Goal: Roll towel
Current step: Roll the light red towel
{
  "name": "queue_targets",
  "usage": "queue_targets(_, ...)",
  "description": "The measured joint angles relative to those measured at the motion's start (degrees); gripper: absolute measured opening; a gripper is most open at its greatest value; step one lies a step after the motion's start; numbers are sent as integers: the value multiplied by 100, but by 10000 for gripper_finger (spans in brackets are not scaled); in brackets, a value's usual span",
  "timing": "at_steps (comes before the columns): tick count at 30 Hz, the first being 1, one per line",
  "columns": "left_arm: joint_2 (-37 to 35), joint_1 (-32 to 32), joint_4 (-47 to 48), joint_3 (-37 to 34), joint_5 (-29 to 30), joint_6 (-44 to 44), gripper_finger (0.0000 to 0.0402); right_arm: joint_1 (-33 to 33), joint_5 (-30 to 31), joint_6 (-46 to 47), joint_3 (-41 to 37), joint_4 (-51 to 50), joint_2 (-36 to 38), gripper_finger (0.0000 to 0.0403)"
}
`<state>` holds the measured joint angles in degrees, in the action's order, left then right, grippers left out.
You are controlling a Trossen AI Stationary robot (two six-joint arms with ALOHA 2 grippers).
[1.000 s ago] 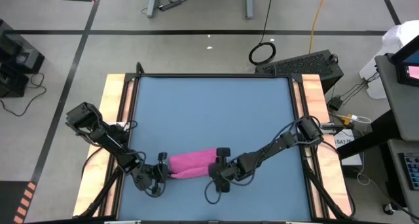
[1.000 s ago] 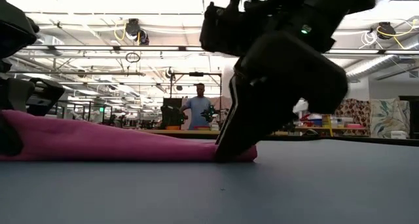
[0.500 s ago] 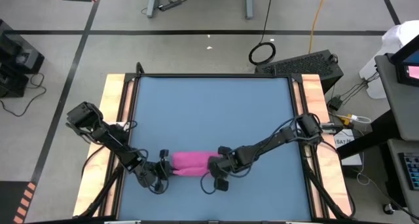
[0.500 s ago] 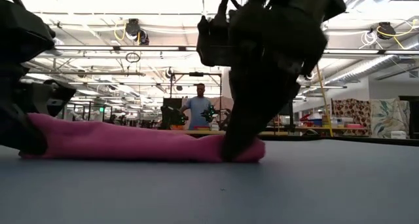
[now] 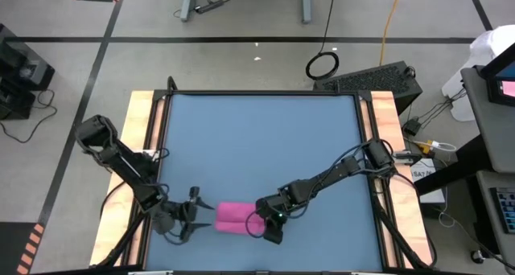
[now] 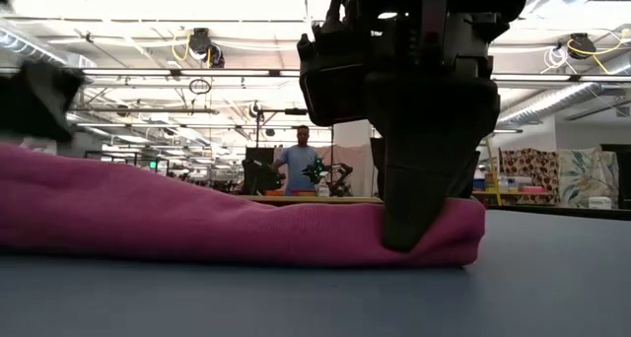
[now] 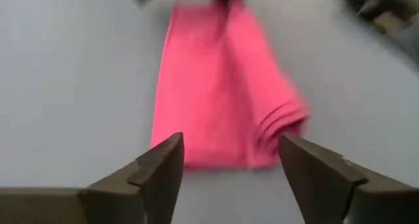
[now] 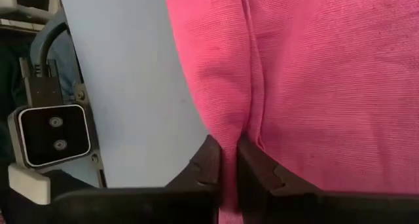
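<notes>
The towel's fold flares at its loose end while the robot's right gripper pins the fold's other end, so next the left gripper pinches the towel's flared layers [image 7: 270, 140] before it rolls on.
The magenta-pink towel [image 5: 235, 215] lies near the table's front edge as a short, thick bundle of several layers, resting on the blue tabletop [image 5: 257, 138]. My right gripper [image 5: 265, 224] is shut on the towel's right end [image 6: 434, 234]. My left gripper [image 5: 191, 215] stands open just left of the towel and touches nothing. In the left wrist view its two fingers [image 7: 160, 168] frame the towel's layered left end [image 7: 275, 129] from a short way off. My right gripper pinches a raised fold at the towel's right end [image 8: 230, 129] between its two fingers [image 8: 208, 164]. The fingers come from above, pointing down [image 6: 414, 219]. The towel lies folded in thick layers on the table, with this fold gathered between the fingers.
Wooden side rails [image 5: 143, 146] border the blue tabletop. Bare blue surface stretches behind the towel toward the far edge. In the low view a person [image 6: 299, 165] stands far off in the room beyond the table.
My left gripper has opened, let go of the towel's left end and risen. My right gripper has moved toward the near edge with the towel's right end. The towel has slid toward the near edge and bunched shorter.
</notes>
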<state>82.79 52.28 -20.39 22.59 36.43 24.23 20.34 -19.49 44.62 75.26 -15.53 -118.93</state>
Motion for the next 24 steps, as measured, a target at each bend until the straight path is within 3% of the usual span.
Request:
queue_targets(2, -50, 184, -385, 0, 263, -483, 259, -9, 3, 0, 0, 16, 0, 17)
queue_targets(8, 284, 472, -1934, 11, 311, -1585, 260, -194, -166, 292, 0, 61, 0, 17)
queue_targets(17, 1424, 332, -1926, 280, 479, -1570, 260, -462, -511, 423, 0, 83, 0, 17)
queue_targets(21, 1647, 280, -1925, 295, 785, -1464, 260, -507, -617, 422, 0, 88, 0, 17)
queue_targets(24, 1696, 234, -1892, 293, 683, -1421, 259, -505, -619, 443, 0, 86, 2, 18)
